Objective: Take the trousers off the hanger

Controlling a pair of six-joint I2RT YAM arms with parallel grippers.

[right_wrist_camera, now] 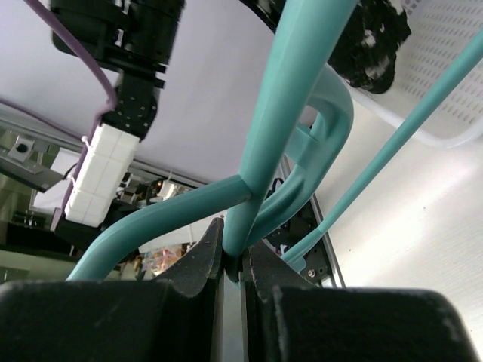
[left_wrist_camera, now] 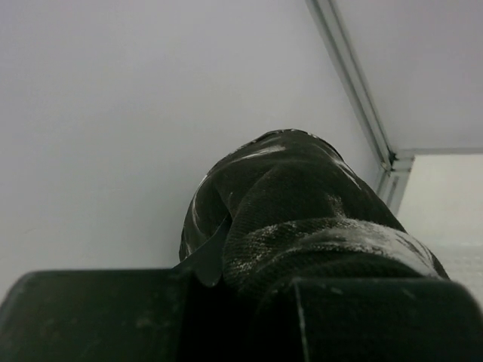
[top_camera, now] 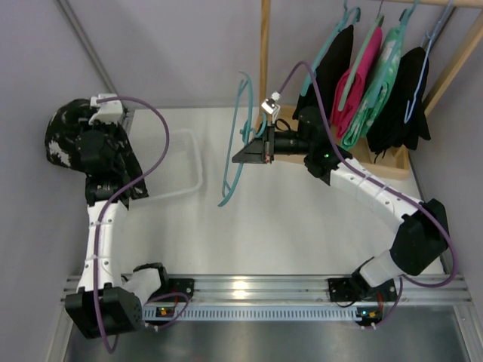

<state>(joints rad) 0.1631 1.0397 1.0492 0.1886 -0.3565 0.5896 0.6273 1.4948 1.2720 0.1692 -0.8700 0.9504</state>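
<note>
The trousers, now hanging bunched from that gripper, will be let go by my left gripper inside the white perforated basket [top_camera: 167,161], toward its side nearer the teal hanger.
The trousers [top_camera: 64,130], black with white splotches, hang bunched at the far left, draped over my left gripper [top_camera: 94,145]. In the left wrist view the dark fabric [left_wrist_camera: 294,196] fills the space at the jaws, and the left gripper [left_wrist_camera: 226,264] is shut on it. The teal hanger [top_camera: 235,143] carries no garment and stands over the middle of the table. My right gripper [top_camera: 253,151] is shut on its frame. Close up, the right gripper [right_wrist_camera: 236,256] pinches a teal bar of the hanger [right_wrist_camera: 294,90]. The trousers [right_wrist_camera: 371,38] show far off beside the basket.
A white perforated basket [top_camera: 189,162] lies on the table between the two grippers, its rim also in the right wrist view [right_wrist_camera: 445,68]. A wooden rack [top_camera: 264,53] at the back right holds several teal hangers with black, pink and green clothes [top_camera: 370,83].
</note>
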